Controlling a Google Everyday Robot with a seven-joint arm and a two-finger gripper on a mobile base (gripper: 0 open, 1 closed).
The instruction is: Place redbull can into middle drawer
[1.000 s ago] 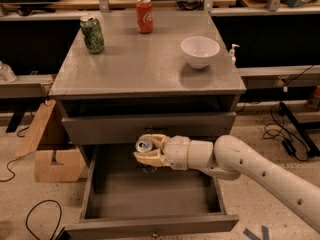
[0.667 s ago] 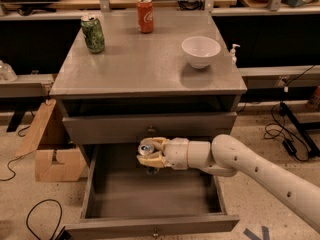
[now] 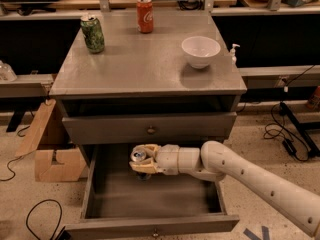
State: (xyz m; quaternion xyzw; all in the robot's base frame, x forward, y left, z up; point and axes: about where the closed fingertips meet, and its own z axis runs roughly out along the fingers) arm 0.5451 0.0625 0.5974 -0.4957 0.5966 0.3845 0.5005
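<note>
The redbull can will go on the middle drawer's bottom [image 3: 121, 182], nearest the cardboard box.
My gripper [image 3: 141, 158] reaches in from the right on a white arm and is shut on the redbull can [image 3: 138, 157], of which mainly the silver top shows between the tan fingers [image 3: 146, 167]. It holds the can high inside the open middle drawer [image 3: 150, 226], near the drawer's back left part, just below the closed upper drawer [image 3: 150, 129]. The can's middle is hidden by the fingers.
On the grey cabinet top [image 3: 145, 59] stand a green patterned can [image 3: 93, 33], a red cola can [image 3: 145, 14] and a white bowl [image 3: 200, 51]. A cardboard box [image 3: 50, 146] sits on the floor at the left. Cables lie on the floor at the right.
The gripper with the can has moved down a little deeper into the open drawer. Nothing else has moved.
</note>
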